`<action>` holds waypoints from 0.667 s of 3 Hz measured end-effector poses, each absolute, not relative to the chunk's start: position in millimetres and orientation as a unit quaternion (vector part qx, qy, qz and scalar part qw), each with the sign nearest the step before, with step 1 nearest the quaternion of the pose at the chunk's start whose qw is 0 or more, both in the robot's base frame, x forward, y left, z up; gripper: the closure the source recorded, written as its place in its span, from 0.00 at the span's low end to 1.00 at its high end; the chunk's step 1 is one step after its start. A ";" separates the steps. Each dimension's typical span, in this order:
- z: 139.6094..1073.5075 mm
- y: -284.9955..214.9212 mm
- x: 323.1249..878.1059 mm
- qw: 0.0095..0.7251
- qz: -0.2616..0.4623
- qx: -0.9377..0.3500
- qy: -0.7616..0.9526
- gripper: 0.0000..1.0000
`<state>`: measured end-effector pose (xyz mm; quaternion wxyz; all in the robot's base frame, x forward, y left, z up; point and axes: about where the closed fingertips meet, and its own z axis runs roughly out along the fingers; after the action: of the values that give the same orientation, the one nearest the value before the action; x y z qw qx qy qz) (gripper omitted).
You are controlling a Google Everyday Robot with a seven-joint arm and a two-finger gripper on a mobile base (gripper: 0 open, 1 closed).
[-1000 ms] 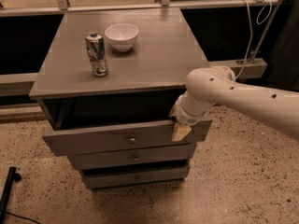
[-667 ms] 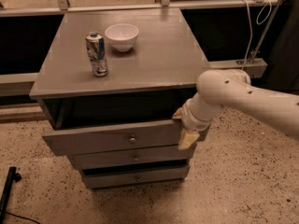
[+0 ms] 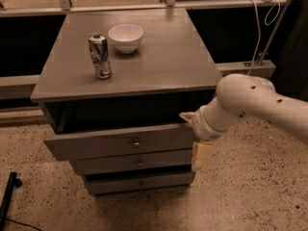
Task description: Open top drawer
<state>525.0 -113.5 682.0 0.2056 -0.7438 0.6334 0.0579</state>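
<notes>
The gripper's fingers are spread at the top drawer's end corner, so the robot should move toward the knob and grip the front over its top edge (image 3: 174, 127) before pulling.
The top drawer (image 3: 120, 143) is a grey front panel with a small round metal knob (image 3: 136, 144). It stands pulled out from the grey cabinet (image 3: 144, 57), with a dark gap above it. My gripper (image 3: 195, 136) is at the drawer front's right end. Its cream fingers (image 3: 202, 155) are spread apart, one by the drawer's top right corner and one hanging beside the panel. They hold nothing.
A drink can (image 3: 100, 56) and a white bowl (image 3: 125, 37) stand on the cabinet top. Two lower grey drawers (image 3: 139, 163) with like knobs sit below. A black object (image 3: 8, 194) lies on the speckled floor at left. Cables (image 3: 257, 28) hang at the back right.
My gripper and arm have moved to the right and slightly down along the drawer front's right end. The drawer has stayed pulled out.
</notes>
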 end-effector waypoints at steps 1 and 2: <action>683.4 -108.5 539.3 0.179 0.043 -0.755 0.629 0.00; 670.4 -97.0 565.0 0.134 0.034 -0.768 0.625 0.00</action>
<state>565.0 -97.0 670.4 0.1342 -0.7683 0.6249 0.0341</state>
